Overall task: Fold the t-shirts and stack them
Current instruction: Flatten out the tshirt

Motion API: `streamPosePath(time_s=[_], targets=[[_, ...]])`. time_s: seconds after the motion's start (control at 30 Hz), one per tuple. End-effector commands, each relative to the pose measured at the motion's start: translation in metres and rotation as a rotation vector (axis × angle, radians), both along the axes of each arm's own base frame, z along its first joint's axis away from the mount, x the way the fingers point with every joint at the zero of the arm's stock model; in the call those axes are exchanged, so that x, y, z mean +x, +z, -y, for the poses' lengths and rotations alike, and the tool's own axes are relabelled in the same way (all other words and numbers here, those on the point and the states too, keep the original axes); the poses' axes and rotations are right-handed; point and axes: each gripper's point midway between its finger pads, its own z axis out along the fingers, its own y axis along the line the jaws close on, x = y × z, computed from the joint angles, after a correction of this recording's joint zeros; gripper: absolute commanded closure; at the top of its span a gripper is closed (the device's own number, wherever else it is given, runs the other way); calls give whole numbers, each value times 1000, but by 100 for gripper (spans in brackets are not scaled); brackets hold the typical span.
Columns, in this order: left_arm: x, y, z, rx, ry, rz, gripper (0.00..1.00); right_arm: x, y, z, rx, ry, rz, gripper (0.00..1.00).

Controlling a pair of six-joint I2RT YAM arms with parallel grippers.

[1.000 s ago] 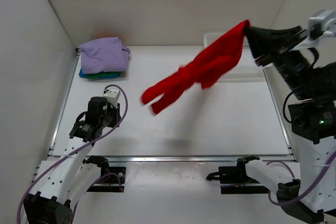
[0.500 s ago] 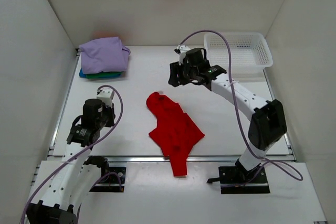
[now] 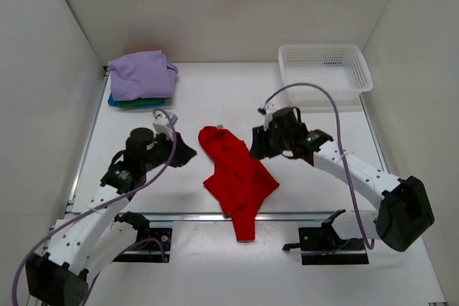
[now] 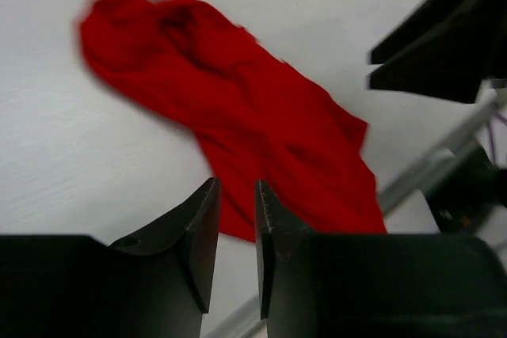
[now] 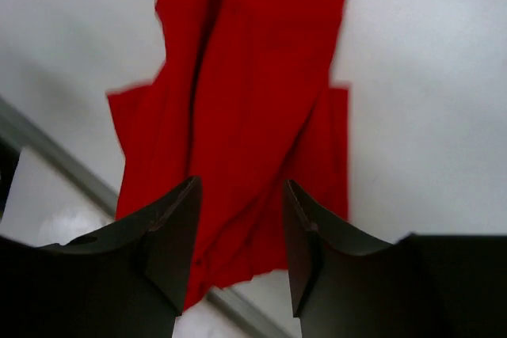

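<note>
My right gripper needs to next move to the red t-shirt's lower end (image 3: pixel 249 224), which hangs over the front rail, and close there.
A crumpled red t-shirt (image 3: pixel 237 175) lies on the table's near middle, its lower end hanging over the front rail. It fills the left wrist view (image 4: pixel 238 108) and the right wrist view (image 5: pixel 245 93). My left gripper (image 3: pixel 185 154) hovers just left of it, jaws a narrow gap apart (image 4: pixel 237 195) with nothing between them. Just right of the shirt is my right gripper (image 3: pixel 257 145), open and empty (image 5: pixel 240 195). At the back left, a folded lavender t-shirt (image 3: pixel 141 73) tops a stack with teal-blue and green cloth (image 3: pixel 136 102) beneath.
A white mesh basket (image 3: pixel 324 66) stands at the back right. A metal rail (image 3: pixel 308 215) runs along the table's front edge. White walls close in the left, back and right sides. The right arm's dark fingers (image 4: pixel 436 45) show in the left wrist view.
The red shirt, held in the air by the right gripper a second ago, now lies on the table. The right gripper opened and came down beside it. The left gripper moved right toward it.
</note>
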Motion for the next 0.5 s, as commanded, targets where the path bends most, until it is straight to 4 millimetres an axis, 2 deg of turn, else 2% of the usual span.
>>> streamPosePath(time_s=[0.0,0.03,0.17,0.23,0.27,0.3,0.33,0.43,0.47], targets=[[-32,-22,60,-139,-158,-149,65,-38,-19,-11,96,-2,-84,58],[-40,-36,75,-138,-204,-191,67,-51,-31,-8,92,1,-118,57],[-57,-59,116,-119,-279,-255,61,-80,-40,-11,123,24,-158,55],[-58,-71,125,-111,-277,-289,61,-96,-51,-6,115,21,-210,54],[-59,-74,126,-118,-277,-295,60,-100,-48,-7,123,31,-209,55],[-57,-75,129,-124,-272,-298,59,-108,-55,-5,113,38,-234,54],[-59,-79,132,-113,-281,-309,58,-115,-54,-6,127,47,-240,53],[-63,-95,135,-75,-269,-336,51,-136,-58,-9,172,71,-277,52],[-59,-91,138,-89,-266,-326,47,-146,-62,-9,170,90,-292,51]])
